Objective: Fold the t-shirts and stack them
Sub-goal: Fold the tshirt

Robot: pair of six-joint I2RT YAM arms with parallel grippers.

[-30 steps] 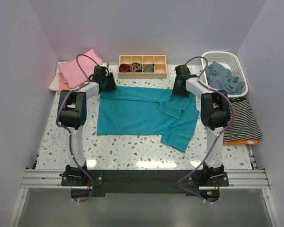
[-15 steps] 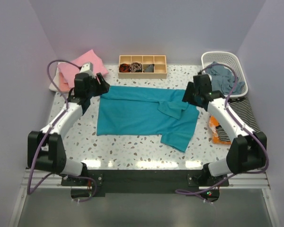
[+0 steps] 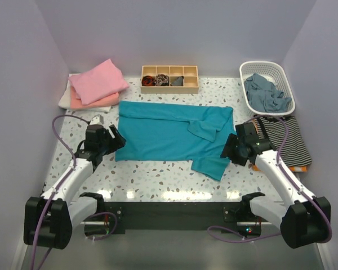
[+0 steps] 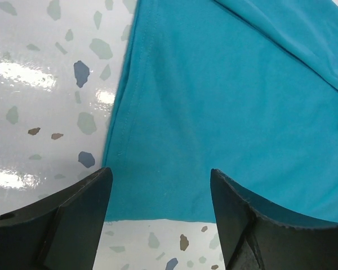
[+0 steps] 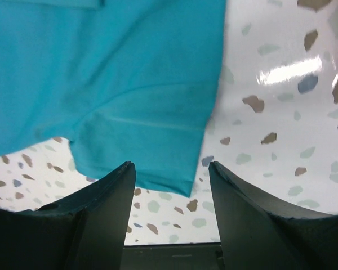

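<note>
My right gripper is to close next on the near corner of the sleeve (image 3: 218, 179) (image 5: 187, 192) that sticks out from the teal-blue t-shirt.
A teal-blue t-shirt (image 3: 169, 135) lies partly folded on the speckled table, with one sleeve sticking out at its near right. My left gripper (image 3: 115, 143) is open and empty at the shirt's near left corner. In the left wrist view the teal cloth (image 4: 225, 112) lies between and beyond the left gripper (image 4: 160, 191). My right gripper (image 3: 228, 149) is open and empty at the shirt's right edge, by the sleeve. The right wrist view shows the sleeve hem (image 5: 112, 73) just ahead of the right gripper (image 5: 172, 174). Folded pink (image 3: 98, 81), peach (image 3: 79, 102) and white (image 3: 65, 98) shirts are stacked at the far left.
A wooden compartment box (image 3: 169, 79) stands at the back centre. A white basket (image 3: 267, 63) at the back right holds grey-blue cloth (image 3: 265, 93). A striped garment (image 3: 287, 135) lies on something orange (image 3: 296, 167) at the right edge.
Both arms have drawn back from the shirt's far edge towards the near side, and both grippers are now low beside the shirt's near corners. The shirt itself has barely moved.
</note>
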